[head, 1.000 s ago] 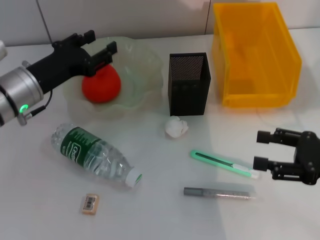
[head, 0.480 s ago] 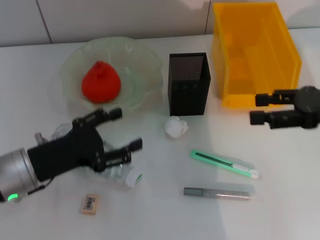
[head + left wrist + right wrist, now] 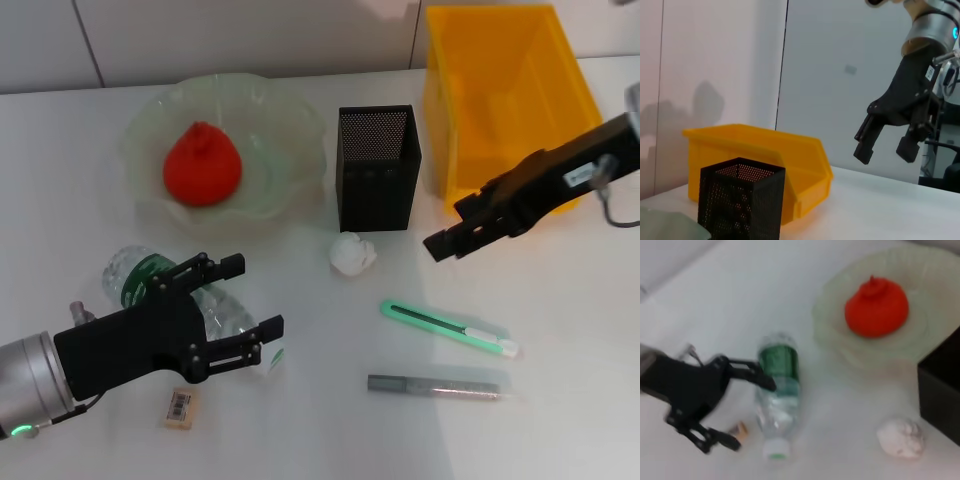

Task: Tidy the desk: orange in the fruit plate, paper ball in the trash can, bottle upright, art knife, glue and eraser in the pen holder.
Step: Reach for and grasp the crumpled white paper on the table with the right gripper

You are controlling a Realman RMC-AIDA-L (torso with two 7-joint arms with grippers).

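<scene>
The paper ball is in front of the black mesh pen holder. My right gripper should go there next and close around the paper ball's middle (image 3: 352, 254) (image 3: 900, 438).
The orange (image 3: 202, 165) lies in the pale green fruit plate (image 3: 300, 130). The clear bottle (image 3: 140, 280) lies on its side, its middle under my left gripper (image 3: 253, 296), which is open above it. The paper ball (image 3: 352, 253) sits in front of the black mesh pen holder (image 3: 378, 165). My right gripper (image 3: 448, 228) is open, in the air right of the paper ball, also seen in the left wrist view (image 3: 887, 147). The green art knife (image 3: 450, 328), grey glue stick (image 3: 440, 385) and eraser (image 3: 181, 408) lie on the table.
The yellow bin (image 3: 505, 100) stands at the back right, beside the pen holder. The right wrist view shows the bottle (image 3: 779, 390), orange (image 3: 876, 307), paper ball (image 3: 901, 437) and left gripper (image 3: 747, 410). The left wrist view shows the pen holder (image 3: 740, 205) and bin (image 3: 765, 155).
My left arm left the plate, dropped to the bottle and settled lower over its middle. My right arm moved back from the front right and swung left towards the paper ball.
</scene>
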